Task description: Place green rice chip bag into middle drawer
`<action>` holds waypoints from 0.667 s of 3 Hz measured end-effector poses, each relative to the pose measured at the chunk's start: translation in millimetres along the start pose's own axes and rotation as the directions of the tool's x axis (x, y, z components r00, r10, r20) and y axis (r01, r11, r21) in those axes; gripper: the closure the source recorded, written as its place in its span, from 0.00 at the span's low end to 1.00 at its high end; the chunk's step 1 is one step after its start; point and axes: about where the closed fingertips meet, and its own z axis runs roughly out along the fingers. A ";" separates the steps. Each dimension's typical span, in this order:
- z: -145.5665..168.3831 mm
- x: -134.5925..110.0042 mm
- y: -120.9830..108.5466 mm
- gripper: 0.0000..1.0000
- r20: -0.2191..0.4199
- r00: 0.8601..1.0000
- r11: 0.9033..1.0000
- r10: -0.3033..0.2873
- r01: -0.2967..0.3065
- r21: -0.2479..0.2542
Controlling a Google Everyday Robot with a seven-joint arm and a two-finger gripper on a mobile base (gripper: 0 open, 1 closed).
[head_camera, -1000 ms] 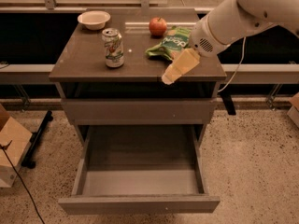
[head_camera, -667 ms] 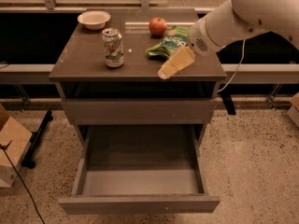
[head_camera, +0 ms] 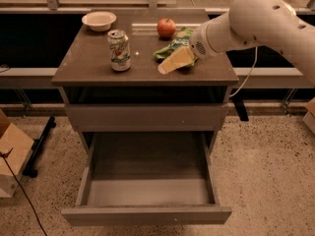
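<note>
My gripper should grip the green rice chip bag at its near end (head_camera: 189, 47), the one farthest from the soda can.
The green rice chip bag (head_camera: 169, 48) lies on the cabinet top, right of centre, just in front of the red apple (head_camera: 167, 27). My gripper (head_camera: 172, 63) is low over the bag's front right part and hides some of it; the white arm reaches in from the upper right. The middle drawer (head_camera: 146, 215) is pulled out below the cabinet, with nothing on its grey floor.
A green-and-white soda can (head_camera: 119, 50) stands left of the bag. A white bowl (head_camera: 99, 20) sits at the back left. A shut grey drawer front (head_camera: 145, 117) is under the top. A cardboard box (head_camera: 12, 154) and a black cable lie on the floor at left.
My gripper has moved left and away from the cabinet's front edge, closing in over the green bag. The bag, can and drawer have not moved.
</note>
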 end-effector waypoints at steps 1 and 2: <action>18.6 0.3 -12.1 0.00 0.031 0.999 0.999 0.044 -0.045 0.019; 34.9 2.5 -23.4 0.00 0.055 0.994 0.995 0.092 -0.094 0.038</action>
